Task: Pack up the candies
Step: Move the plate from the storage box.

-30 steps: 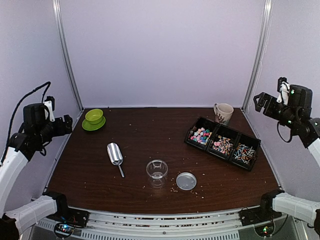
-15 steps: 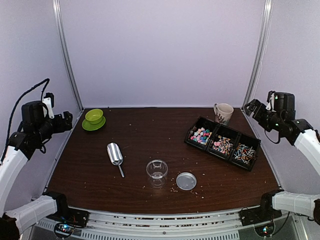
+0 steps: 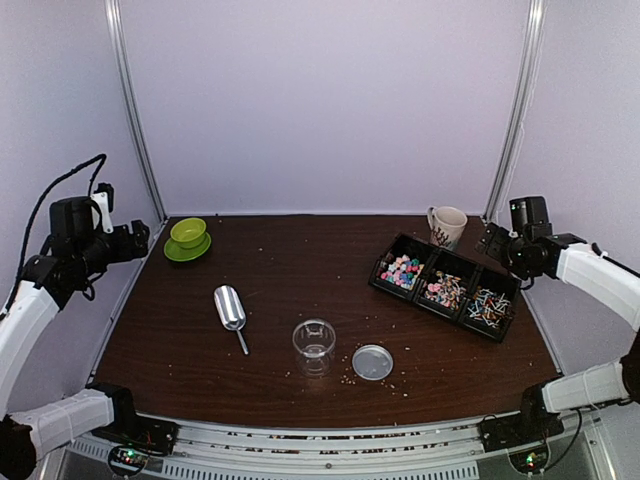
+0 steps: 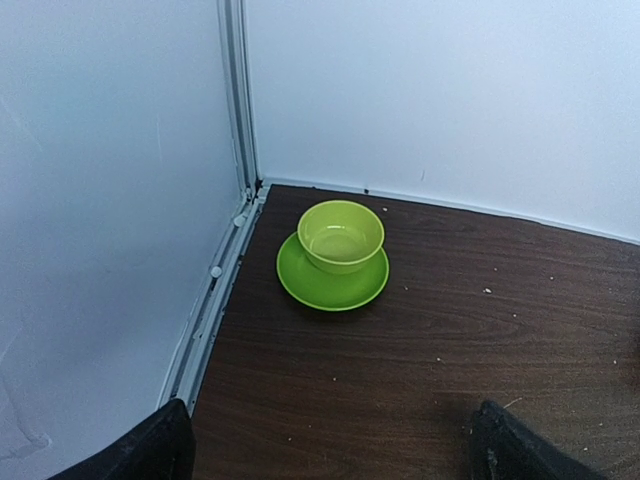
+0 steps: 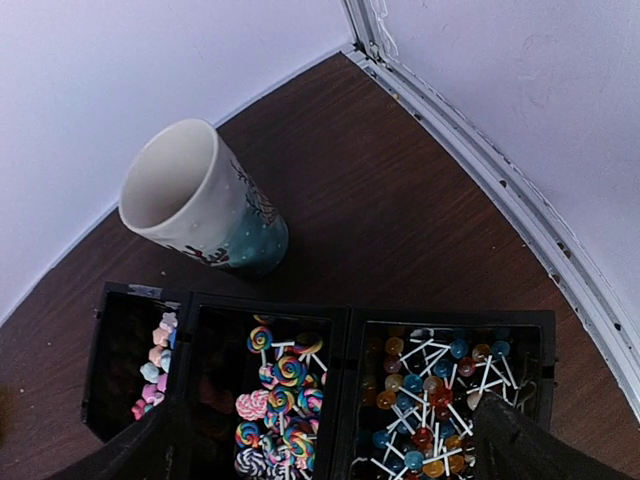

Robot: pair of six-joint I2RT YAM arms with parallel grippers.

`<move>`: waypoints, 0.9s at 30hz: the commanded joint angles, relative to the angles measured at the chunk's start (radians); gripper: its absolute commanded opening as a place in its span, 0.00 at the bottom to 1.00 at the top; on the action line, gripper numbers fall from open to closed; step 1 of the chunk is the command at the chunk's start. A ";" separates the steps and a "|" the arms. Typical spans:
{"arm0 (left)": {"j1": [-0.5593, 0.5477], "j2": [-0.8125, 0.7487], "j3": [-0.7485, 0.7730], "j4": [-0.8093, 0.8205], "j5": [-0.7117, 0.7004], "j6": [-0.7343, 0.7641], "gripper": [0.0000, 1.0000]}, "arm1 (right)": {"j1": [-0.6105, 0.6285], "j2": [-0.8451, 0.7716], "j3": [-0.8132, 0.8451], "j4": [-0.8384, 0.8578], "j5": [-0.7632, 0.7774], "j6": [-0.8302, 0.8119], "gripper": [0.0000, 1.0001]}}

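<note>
My right gripper should close on the divider (image 3: 472,288) (image 5: 344,422) of the black tray, between the swirl lollipops and the ball lollipops.
The candies (image 3: 401,269), small pastel sweets, fill the left compartment of a black three-part tray (image 3: 447,262) at the right; they also show in the right wrist view (image 5: 154,366). Swirl lollipops (image 5: 281,384) fill the middle compartment and ball lollipops (image 5: 440,385) the right one. A clear cup (image 3: 314,340), a round lid (image 3: 372,362) and a metal scoop (image 3: 230,308) lie at front centre. My right gripper (image 3: 493,239) hangs open and empty above the tray's back right end. My left gripper (image 3: 138,240) is open and empty, high at the left edge.
A white and teal mug (image 3: 446,226) stands behind the tray, close under my right gripper. A green bowl on a green saucer (image 3: 187,238) sits at the back left, in front of my left gripper. Pale crumbs dot the brown table (image 3: 300,260). White walls enclose three sides.
My right arm has come down and swung left toward the tray's back right end. My left arm has barely shifted.
</note>
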 commanded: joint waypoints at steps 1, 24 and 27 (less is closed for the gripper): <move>0.009 0.008 0.035 0.042 0.017 0.006 0.98 | 0.018 0.069 -0.005 0.057 0.059 0.004 0.95; 0.010 0.010 0.036 0.041 0.017 0.004 0.98 | 0.099 0.359 0.040 0.090 -0.015 0.002 0.73; 0.010 0.011 0.036 0.042 0.019 0.004 0.98 | 0.113 0.366 0.038 0.078 -0.007 -0.010 0.68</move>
